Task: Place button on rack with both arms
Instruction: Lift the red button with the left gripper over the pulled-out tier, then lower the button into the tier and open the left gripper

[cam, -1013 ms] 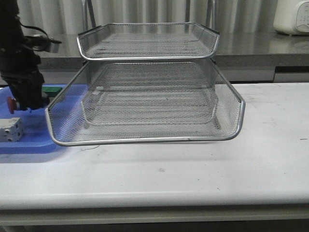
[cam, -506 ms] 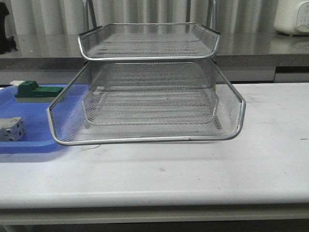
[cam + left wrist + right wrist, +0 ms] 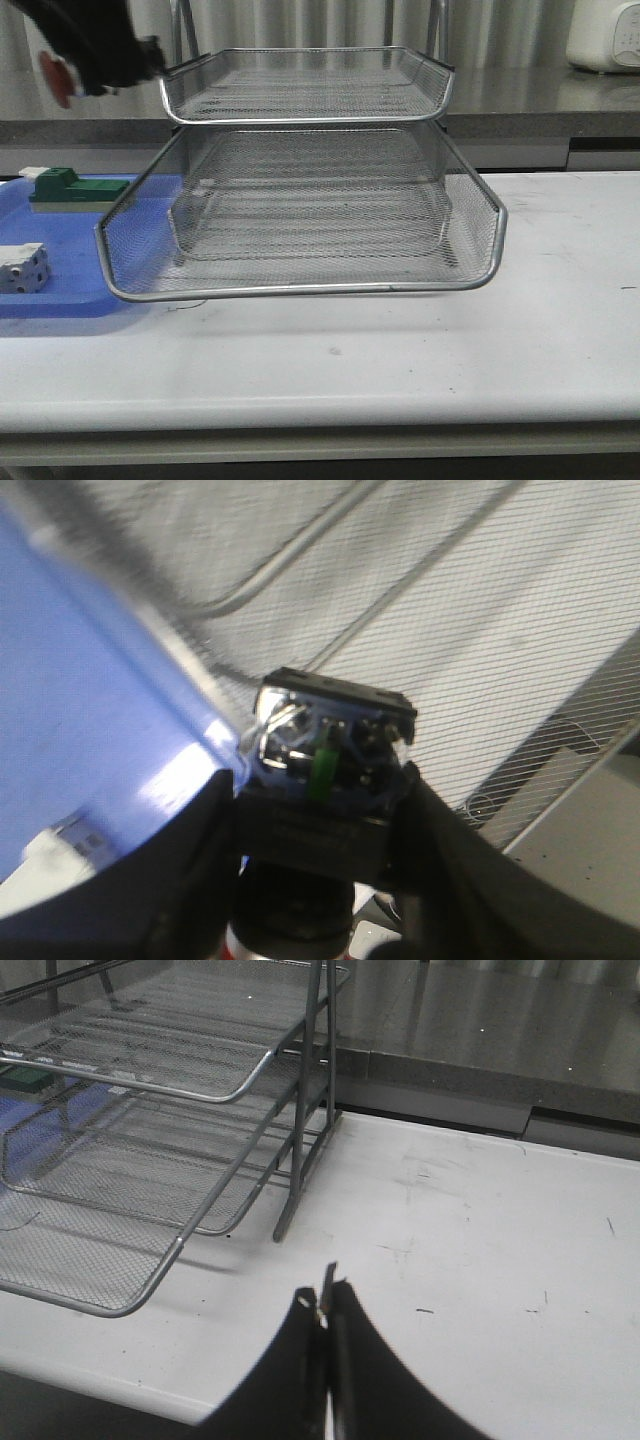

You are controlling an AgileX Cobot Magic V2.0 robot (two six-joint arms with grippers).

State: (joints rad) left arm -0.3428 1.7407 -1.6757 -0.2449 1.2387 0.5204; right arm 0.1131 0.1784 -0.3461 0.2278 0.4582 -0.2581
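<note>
I should let go of the button with my left gripper on the rack's lower level's mesh (image 3: 267, 207), over toward the side that is near the blue tray.
My left gripper (image 3: 100, 65) is blurred at the top left of the front view, level with the top tier of the silver wire-mesh rack (image 3: 300, 115), just left of its rim. It is shut on the button (image 3: 325, 780); the red head (image 3: 52, 78) shows at its left. In the left wrist view the button's black body sits between the fingers (image 3: 190, 870), with the rack's mesh (image 3: 480, 610) behind it. My right gripper (image 3: 325, 1310) is shut and empty over the white table, right of the rack (image 3: 150, 1050). It does not show in the front view.
A flat blue tray (image 3: 70, 280) lies left of the rack with a green block (image 3: 70, 188) and a white cube (image 3: 22, 267) on it. A grey counter runs behind the table. A white appliance (image 3: 605, 35) stands at the back right.
The left arm was low over the blue tray with the button, rose to the left edge of view, and now is high beside the rack's top tier. The tray's block and cube are uncovered.
</note>
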